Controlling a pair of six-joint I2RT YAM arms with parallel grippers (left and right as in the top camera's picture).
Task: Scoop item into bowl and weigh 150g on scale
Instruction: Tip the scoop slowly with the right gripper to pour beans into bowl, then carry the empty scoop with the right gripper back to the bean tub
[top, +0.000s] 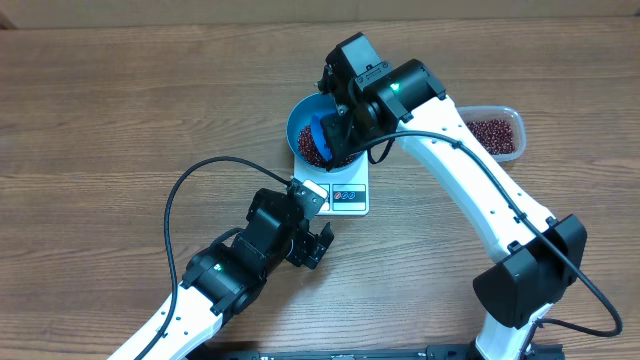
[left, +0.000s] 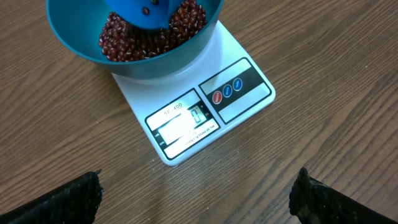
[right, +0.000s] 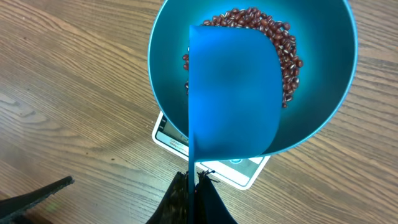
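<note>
My right gripper has the bright blue scoop. It will let go of it on the beans in the clear plastic tub (top: 495, 129).
The teal-blue bowl (top: 296, 118) stands on the white scale (top: 348, 195), with dark red-brown beans (left: 124, 43) heaped inside it. My right gripper (right: 194, 186) is shut on the thin handle of a bright blue scoop (right: 233, 93), which is tipped over the bowl (right: 323, 62) and covers much of the beans (right: 289, 53). My left gripper (left: 199, 199) is open and holds nothing. It hovers over bare table just in front of the scale (left: 186, 93), whose display faces it. In the overhead view that left gripper (top: 315, 245) sits below the scale's left corner.
A clear plastic tub (top: 495, 130) holding more beans stands to the right of the bowl, behind the right arm. A black cable (top: 185, 200) loops over the table at the left. Wood-grain table top surrounds the scale.
</note>
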